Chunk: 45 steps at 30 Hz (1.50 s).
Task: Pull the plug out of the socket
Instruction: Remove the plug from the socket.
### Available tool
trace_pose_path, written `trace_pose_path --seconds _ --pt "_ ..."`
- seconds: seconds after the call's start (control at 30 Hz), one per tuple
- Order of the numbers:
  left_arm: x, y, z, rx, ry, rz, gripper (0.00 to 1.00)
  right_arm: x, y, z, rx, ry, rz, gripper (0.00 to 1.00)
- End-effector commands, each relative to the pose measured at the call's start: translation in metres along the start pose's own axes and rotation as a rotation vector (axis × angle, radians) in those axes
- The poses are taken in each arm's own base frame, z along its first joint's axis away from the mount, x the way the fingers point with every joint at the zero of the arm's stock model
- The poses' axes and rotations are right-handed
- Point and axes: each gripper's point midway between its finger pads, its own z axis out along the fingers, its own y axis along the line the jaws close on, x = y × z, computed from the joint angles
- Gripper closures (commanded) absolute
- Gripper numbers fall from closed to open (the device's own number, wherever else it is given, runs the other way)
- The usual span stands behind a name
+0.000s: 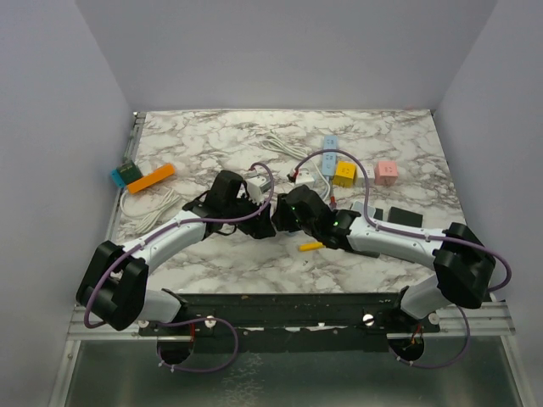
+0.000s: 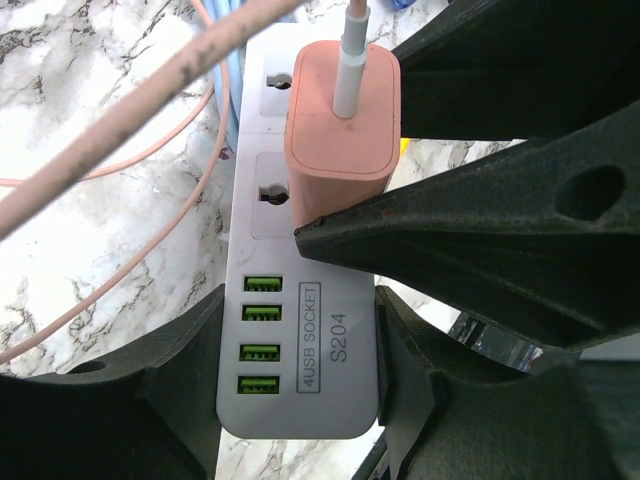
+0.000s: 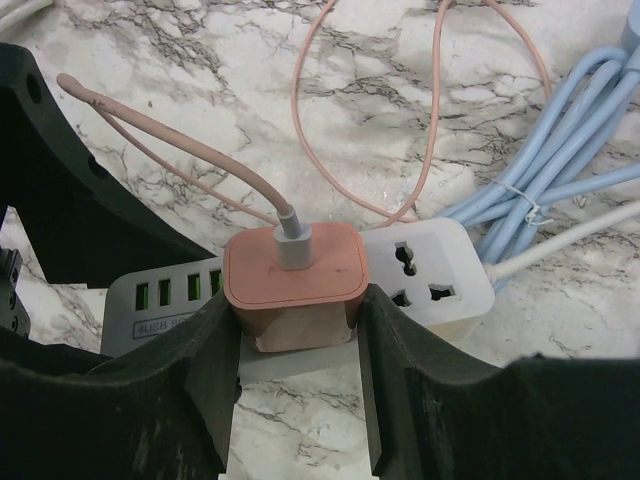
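Note:
Next, my right gripper lets go of the salmon-pink plug, now upright in the socket strip, so that it rests on the marble table point(image 1: 338, 194), just in front of the yellow cube.
A white socket point(image 2: 300, 330) strip with green USB ports lies on the marble table. My left gripper point(image 2: 300, 345) is shut on its near end, one black finger pressed against each long side. A salmon-pink plug point(image 3: 295, 275) with a pink cable stands upright in the strip. My right gripper point(image 3: 300, 330) is shut on the plug, its fingers point(image 3: 210, 350) pressed against two opposite sides. In the top view both grippers meet mid-table, left gripper point(image 1: 253, 203) beside right gripper point(image 1: 284, 210), and they hide most of the socket point(image 1: 254, 181). In the left wrist view the plug point(image 2: 345, 120) sits between the right arm's black fingers point(image 2: 480, 230).
A bundle of blue cable point(image 3: 560, 150) and loops of pink cable point(image 3: 300, 90) lie just behind the strip. Further back stand a yellow cube point(image 1: 344, 173), a pink cube point(image 1: 386, 173) and a blue strip point(image 1: 329, 146). An orange bar point(image 1: 153, 177) lies at the left.

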Motion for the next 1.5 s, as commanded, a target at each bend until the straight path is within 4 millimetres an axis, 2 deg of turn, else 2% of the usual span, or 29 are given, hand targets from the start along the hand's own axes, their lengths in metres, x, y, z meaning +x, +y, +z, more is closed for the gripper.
trace_pose_path --seconds 0.0,0.37,0.7,0.93,1.47 --pt "-0.009 0.016 -0.002 -0.078 -0.018 -0.007 1.0 -0.014 -0.005 -0.01 0.042 -0.071 -0.06 0.99" --pt "-0.009 0.015 -0.002 -0.075 -0.019 -0.008 1.0 -0.012 0.017 -0.014 0.052 -0.11 -0.16 0.99" --pt "-0.008 0.014 -0.003 -0.071 -0.018 -0.009 1.0 -0.021 0.001 -0.019 0.085 -0.101 -0.027 1.0" --pt "-0.007 0.014 -0.002 -0.067 -0.015 -0.011 1.0 -0.027 -0.016 -0.013 0.062 -0.052 0.049 0.99" --pt "-0.008 0.014 -0.003 -0.07 -0.018 -0.01 1.0 -0.019 -0.012 -0.008 0.024 -0.033 0.008 0.99"
